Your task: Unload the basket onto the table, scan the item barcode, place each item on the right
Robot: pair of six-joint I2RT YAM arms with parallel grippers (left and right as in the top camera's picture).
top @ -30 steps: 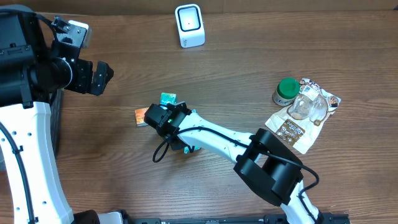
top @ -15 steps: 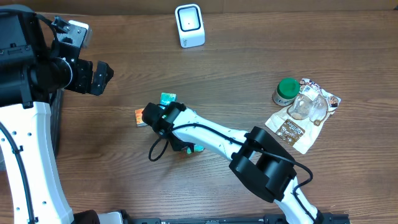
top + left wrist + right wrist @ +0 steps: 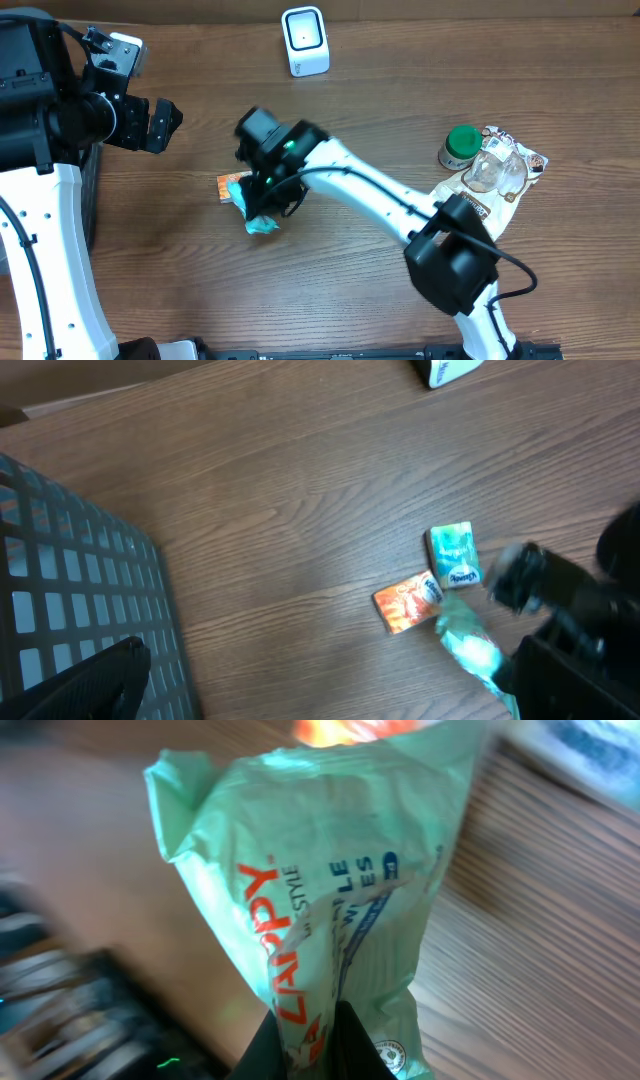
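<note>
Next, my right gripper puts the pale green wipes packet down on bare wood (image 3: 289,245) in front of the small teal pack.
My right gripper (image 3: 312,1042) is shut on a pale green wipes packet (image 3: 320,890) with orange lettering, which hangs from the jaws above the wood. From overhead the packet (image 3: 262,222) dangles below the right wrist (image 3: 272,150) at centre-left. The left wrist view has the same packet (image 3: 468,646) beside the blurred right arm. The white barcode scanner (image 3: 305,40) stands at the far edge. My left gripper (image 3: 165,122) is held open at the left, with nothing between its fingers. No barcode is readable.
An orange packet (image 3: 228,187) and a small teal pack (image 3: 452,553) lie close to the held packet. A green-capped jar (image 3: 460,146) and a white-and-brown snack bag (image 3: 492,180) sit at the right. A dark mesh basket (image 3: 70,590) is at the left.
My right gripper has shut on the green packet and lifted it off the table, the wrist swinging up and toward the far side. The left arm has not moved.
</note>
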